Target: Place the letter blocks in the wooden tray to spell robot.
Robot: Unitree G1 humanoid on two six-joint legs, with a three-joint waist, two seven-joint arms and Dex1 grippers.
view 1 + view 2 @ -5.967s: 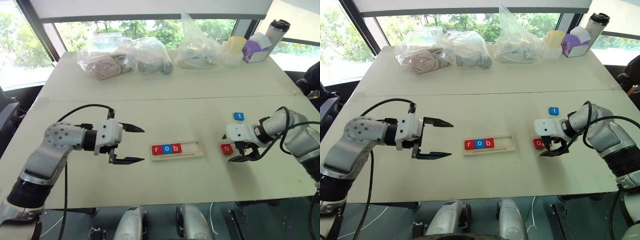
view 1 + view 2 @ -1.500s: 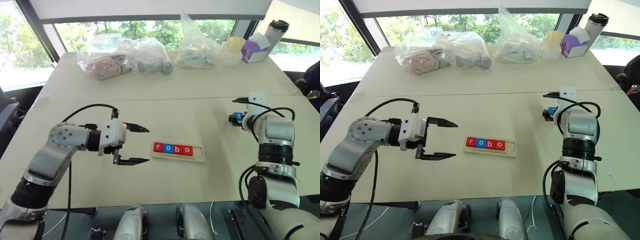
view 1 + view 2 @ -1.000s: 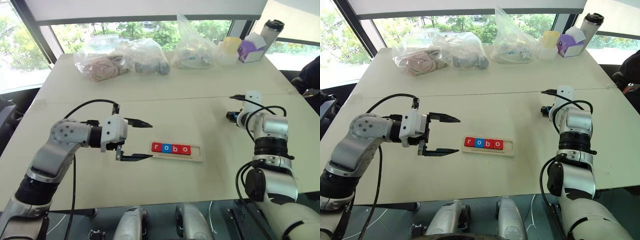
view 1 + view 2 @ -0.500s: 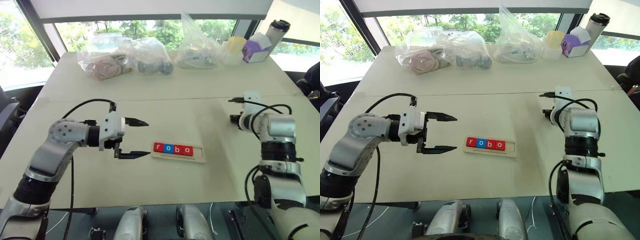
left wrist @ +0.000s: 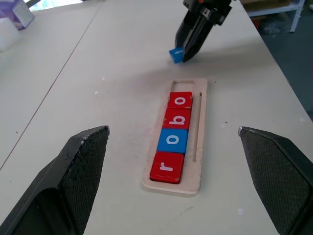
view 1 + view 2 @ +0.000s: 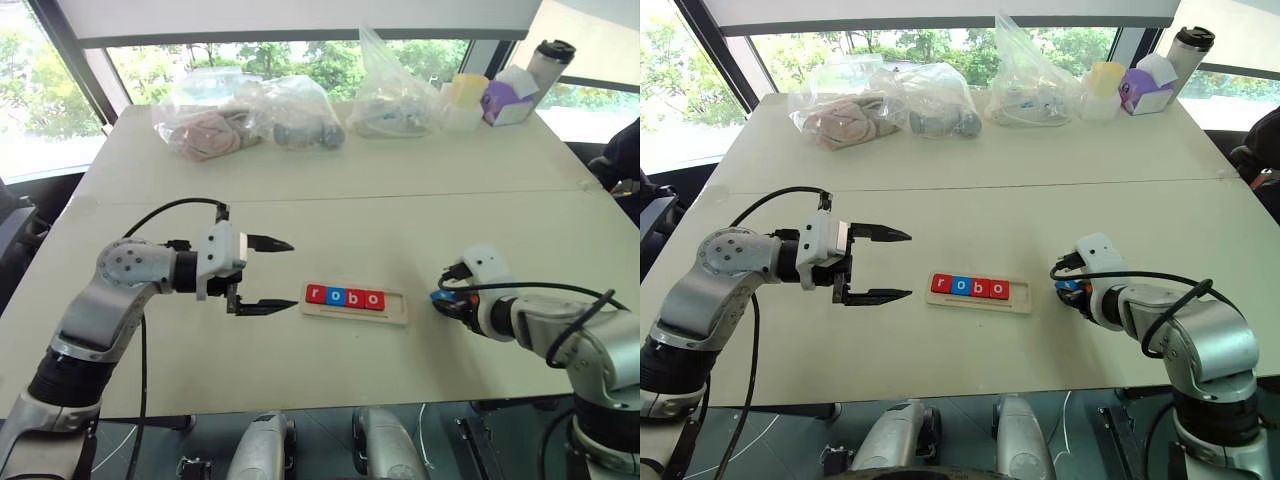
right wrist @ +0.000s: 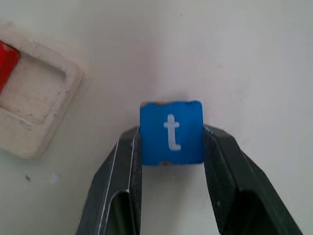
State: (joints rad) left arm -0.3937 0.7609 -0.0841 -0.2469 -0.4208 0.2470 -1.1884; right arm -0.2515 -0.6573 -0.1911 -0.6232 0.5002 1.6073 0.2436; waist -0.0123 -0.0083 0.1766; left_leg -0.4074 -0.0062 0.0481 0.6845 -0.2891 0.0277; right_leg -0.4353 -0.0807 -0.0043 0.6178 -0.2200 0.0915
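The t block's side that must meet the red o is covered by my right gripper's finger, so I will put the block down and grip its top and bottom (image 7: 172,105).
The wooden tray (image 6: 398,311) lies mid-table holding several letter blocks (image 6: 345,297) that read r, o, b, o: red, blue, red, red. Its right end slot (image 7: 29,93) is bare. My right gripper (image 7: 172,142) is shut on the blue t block (image 7: 171,132), just right of the tray's end and low over the table; the same block (image 5: 175,54) shows in the left wrist view. My left gripper (image 6: 270,275) hangs open to the left of the tray, pointing at it, with nothing between its fingers.
Clear plastic bags (image 6: 245,112) of items lie along the table's far edge. A yellow cup (image 6: 471,90), a purple box (image 6: 504,100) and a tumbler (image 6: 549,62) stand at the far right corner. A seam (image 6: 330,197) crosses the table behind the tray.
My right gripper closed on the blue t block at the far right and carried it back toward me, down beside the tray's right end. The left gripper stayed in place.
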